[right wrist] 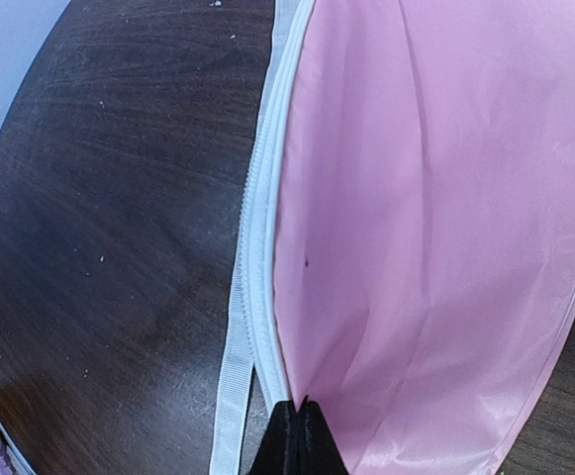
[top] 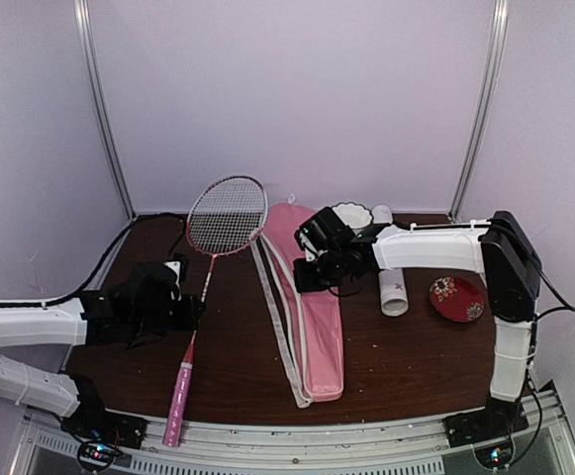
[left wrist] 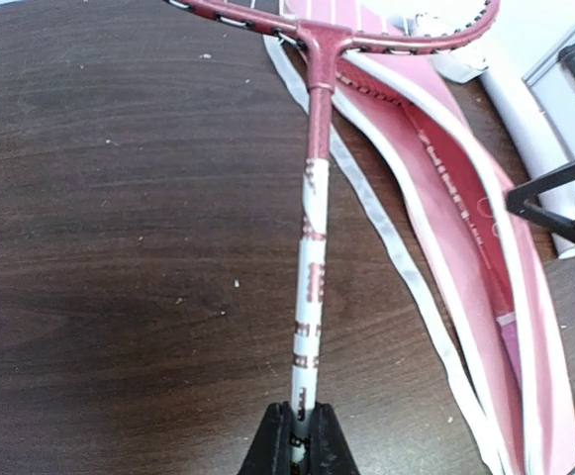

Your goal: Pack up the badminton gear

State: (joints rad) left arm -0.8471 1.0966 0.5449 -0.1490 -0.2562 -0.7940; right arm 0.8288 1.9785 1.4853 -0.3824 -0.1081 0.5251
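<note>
My left gripper needs to let go of the racket along the pink cover's loose zip edge point(top: 253, 304) point(left wrist: 325, 198), with its strung head tucked inside.
One racket is held above the table at the left, with its strung head point(top: 228, 215) at the back and its pink handle point(top: 179, 394) over the front edge. My left gripper point(top: 194, 315) is shut on its white shaft point(left wrist: 309, 297), as the left wrist view point(left wrist: 305, 421) shows. The long pink cover point(top: 307, 307) lies open in the middle, with its white zip edge point(right wrist: 257, 247) loose. My right gripper point(top: 307, 272) is shut on the cover's upper pink flap point(right wrist: 435, 218) near the zip, seen in the right wrist view point(right wrist: 302, 406). The white tube point(top: 394, 287) lies right of the cover. No shuttlecocks show, but a second racket lies inside the open cover.
A small white scalloped bowl point(top: 351, 215) stands at the back behind my right arm. A red patterned dish point(top: 456, 298) sits at the right by the right arm's base. A black cable point(top: 119, 247) runs along the back left. The table's front edge is close to the racket handle.
</note>
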